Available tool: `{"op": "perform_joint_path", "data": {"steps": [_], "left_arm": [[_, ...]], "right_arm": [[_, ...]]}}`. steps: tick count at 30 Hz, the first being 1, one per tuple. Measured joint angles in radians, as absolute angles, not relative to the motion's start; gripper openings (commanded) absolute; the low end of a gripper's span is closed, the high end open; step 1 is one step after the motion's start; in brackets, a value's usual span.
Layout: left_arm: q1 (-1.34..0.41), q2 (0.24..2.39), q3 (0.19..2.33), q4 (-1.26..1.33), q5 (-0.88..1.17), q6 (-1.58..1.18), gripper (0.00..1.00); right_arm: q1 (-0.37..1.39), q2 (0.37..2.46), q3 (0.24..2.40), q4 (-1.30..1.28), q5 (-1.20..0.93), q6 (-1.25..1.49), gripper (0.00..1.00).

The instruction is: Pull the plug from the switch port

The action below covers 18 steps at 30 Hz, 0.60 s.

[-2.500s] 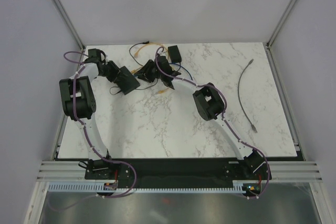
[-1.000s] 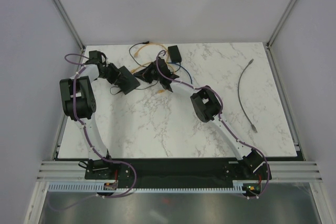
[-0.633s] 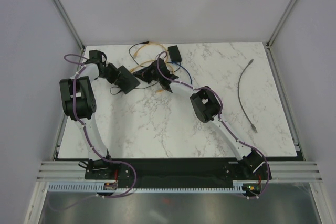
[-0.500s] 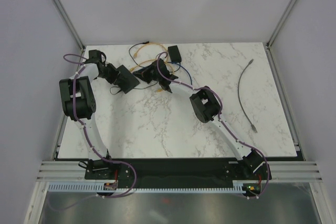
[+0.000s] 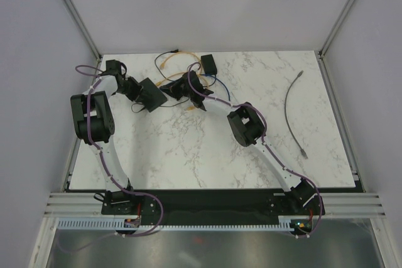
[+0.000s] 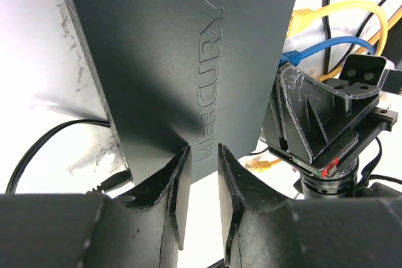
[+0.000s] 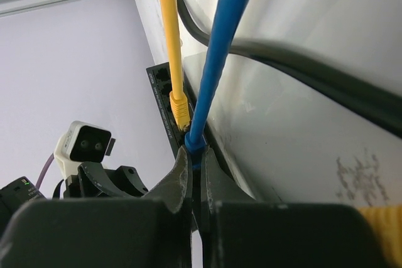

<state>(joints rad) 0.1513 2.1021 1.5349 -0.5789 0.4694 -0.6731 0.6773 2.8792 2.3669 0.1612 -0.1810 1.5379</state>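
My right gripper should release the blue plug on the marble [image 5: 247, 88], setting it free in the spot between the black adapter block and the grey cable.
The flat black switch box [image 5: 151, 94] lies at the back left, marked MERCURY in the left wrist view [image 6: 188, 48]. My right gripper [image 5: 178, 87] is at its right edge, shut on the blue plug [image 7: 198, 144] at the box's port edge [image 7: 162, 95]. A yellow plug [image 7: 179, 108] sits in the port beside it. The blue cable [image 7: 223, 42] runs away from the plug. My left gripper [image 5: 136, 90] is at the box's left side. Its jaws [image 6: 200, 152] stand a little apart with nothing between them, tips over the box's near edge.
A small black adapter block [image 5: 208, 63] with a thin cord lies behind the right gripper. Yellow cable loops [image 5: 168, 60] lie at the back. A loose grey cable [image 5: 291, 106] lies on the right of the marble table [image 5: 188, 149].
The right gripper has moved left, closer to the box's edge, and the right arm's elbow followed. The box has shifted slightly. The left arm has barely moved.
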Motion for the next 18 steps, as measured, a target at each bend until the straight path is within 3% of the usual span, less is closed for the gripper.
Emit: {"op": "perform_joint_path", "data": {"steps": [18], "left_arm": [[0.151,2.103,1.548,-0.617,0.429,-0.673,0.33]], "right_arm": [[0.682,2.845,2.404,-0.025,-0.118,1.415,0.0]]}}
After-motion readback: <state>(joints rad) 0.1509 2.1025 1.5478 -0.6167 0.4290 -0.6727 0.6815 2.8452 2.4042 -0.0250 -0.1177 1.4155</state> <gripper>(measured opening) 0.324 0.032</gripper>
